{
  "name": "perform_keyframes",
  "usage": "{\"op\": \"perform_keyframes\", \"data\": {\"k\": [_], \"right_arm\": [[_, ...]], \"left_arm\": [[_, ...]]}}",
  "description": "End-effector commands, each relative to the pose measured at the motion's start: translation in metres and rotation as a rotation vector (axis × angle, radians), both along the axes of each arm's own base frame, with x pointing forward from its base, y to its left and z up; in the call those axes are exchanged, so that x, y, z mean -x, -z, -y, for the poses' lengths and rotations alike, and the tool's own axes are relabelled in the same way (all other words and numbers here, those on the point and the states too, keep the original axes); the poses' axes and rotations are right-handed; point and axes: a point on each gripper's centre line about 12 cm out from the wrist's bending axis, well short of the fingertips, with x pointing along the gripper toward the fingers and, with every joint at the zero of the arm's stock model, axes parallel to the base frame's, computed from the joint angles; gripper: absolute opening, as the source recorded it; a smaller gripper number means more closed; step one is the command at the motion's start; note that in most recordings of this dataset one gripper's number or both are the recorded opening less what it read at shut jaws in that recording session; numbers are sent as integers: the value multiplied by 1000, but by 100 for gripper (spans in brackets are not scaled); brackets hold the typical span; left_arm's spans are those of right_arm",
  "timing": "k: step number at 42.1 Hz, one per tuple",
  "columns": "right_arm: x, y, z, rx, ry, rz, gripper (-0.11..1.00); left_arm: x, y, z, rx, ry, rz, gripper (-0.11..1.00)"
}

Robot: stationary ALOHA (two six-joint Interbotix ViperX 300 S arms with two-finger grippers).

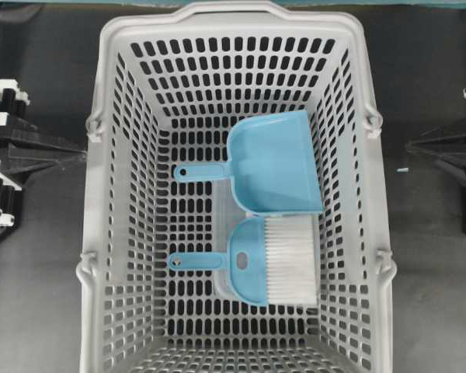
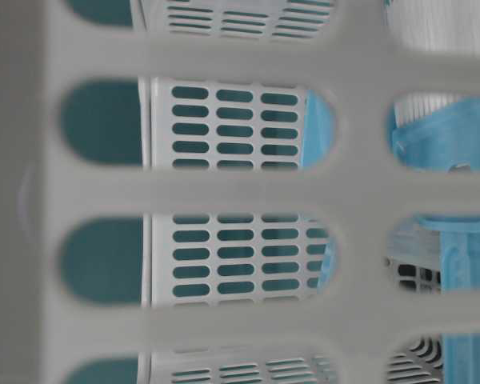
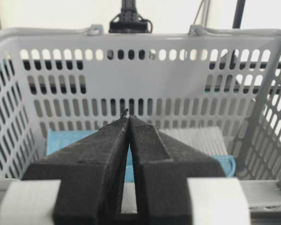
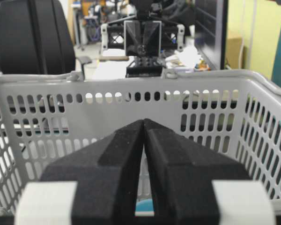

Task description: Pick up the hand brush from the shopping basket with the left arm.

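Note:
Next, my left gripper should go to the middle of the hand brush's blue handle (image 1: pixel 199 261), between its hanging hole and the bristle head, and close there.
The hand brush (image 1: pixel 252 260) lies on a clear plastic item in the grey shopping basket (image 1: pixel 113 47), its white bristles to the right and its handle pointing left. In the left wrist view its bristles (image 3: pixel 196 139) show over the near basket wall (image 3: pixel 145 70). The table-level view shows its blue body (image 2: pixel 436 144) through a wall slot. My left gripper (image 1: pixel 81 155) is shut and empty outside the basket's left wall, also seen in its own wrist view (image 3: pixel 128 117). My right gripper (image 1: pixel 409 148) is shut and empty outside the right wall, facing that wall in its own wrist view (image 4: pixel 144 121).
A light blue dustpan scoop (image 1: pixel 276 163) lies in the basket just behind the brush, touching it, handle pointing left; it also shows in the left wrist view (image 3: pixel 65 140). The tall slotted basket walls (image 4: pixel 84 140) stand between both grippers and the objects.

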Motion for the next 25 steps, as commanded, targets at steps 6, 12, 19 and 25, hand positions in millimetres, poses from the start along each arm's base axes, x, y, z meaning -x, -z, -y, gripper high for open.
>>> {"op": "perform_keyframes", "data": {"k": [6,12,19,25], "right_arm": [[-5,-10,1,-44,4,-3,0],[-6,-11,1,-86,1,-58,0],[-8,-11,0,-97,0,-116,0],[-7,-8,-1,-95,-6,-146,0]], "left_arm": [[-12,-42,4,-19,17,-66,0],[-25,-62,7,-24,27,-196,0],[-43,-77,17,-39,63,-341,0],[-65,-81,28,-52,93,-455,0]]}}
